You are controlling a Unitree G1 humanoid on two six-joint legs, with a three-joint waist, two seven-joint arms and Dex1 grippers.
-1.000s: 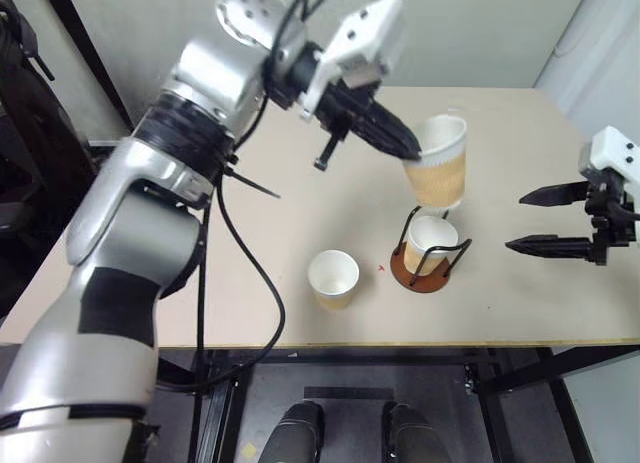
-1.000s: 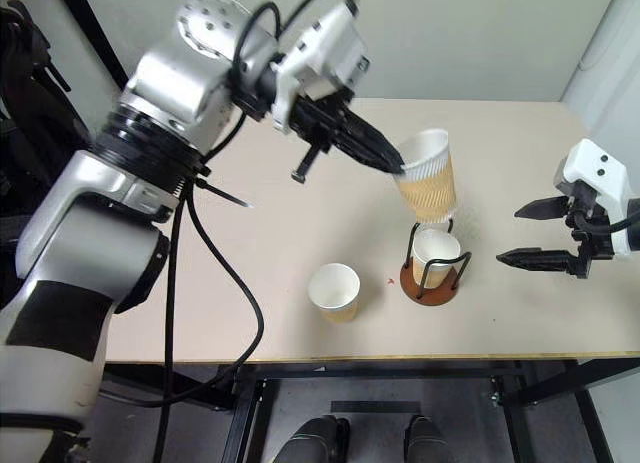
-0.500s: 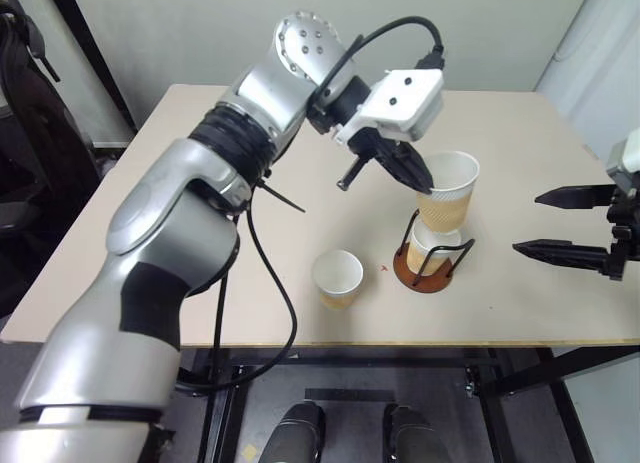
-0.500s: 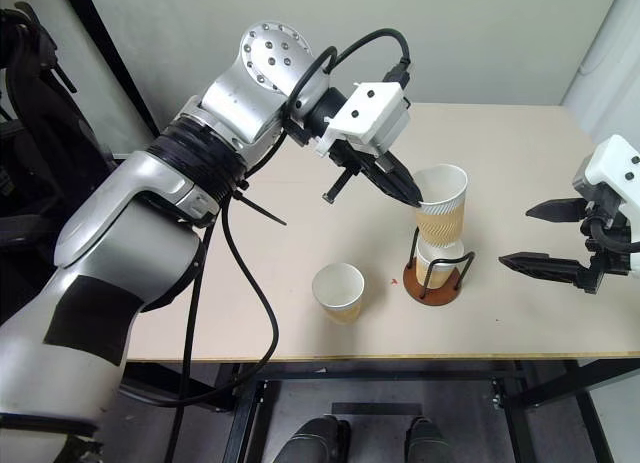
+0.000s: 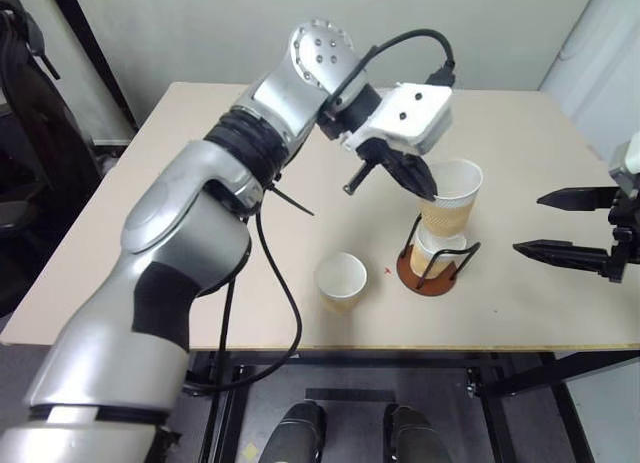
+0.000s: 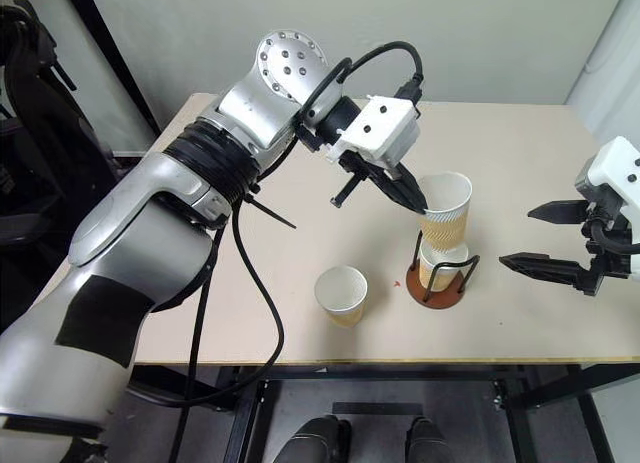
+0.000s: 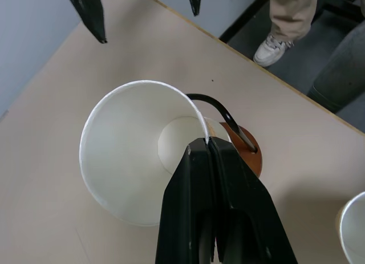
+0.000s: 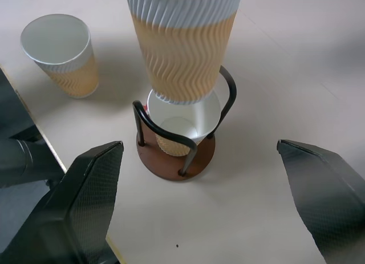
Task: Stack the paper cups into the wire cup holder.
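Note:
Next, the left gripper releases the tan paper cup inside the second cup seated (image 5: 438,245) (image 7: 212,139) between the black wire loops.
My left gripper (image 5: 428,190) is shut on the rim of a tan paper cup (image 5: 447,198), one finger inside it and one outside. That cup hangs upright over the wire cup holder (image 8: 171,161), its bottom just above the mouth of a second cup (image 8: 182,124) seated between the black wire loops. A third cup (image 5: 340,281) stands upright on the table, left of the holder and closer to the front edge. Right of the holder my right gripper (image 5: 528,223) is open and holds nothing, its fingers pointing at the holder.
The beige table (image 5: 550,143) has bare room behind and to the left of the holder. Beyond its front edge, the left wrist view shows a person's shoe and trouser leg (image 7: 268,50). A black chair (image 5: 20,133) stands off the table's left side.
The left gripper brought the tilted cup upright and lowered it over the holder, to just above the mouth of the cup inside. The right gripper stayed open and has barely moved.

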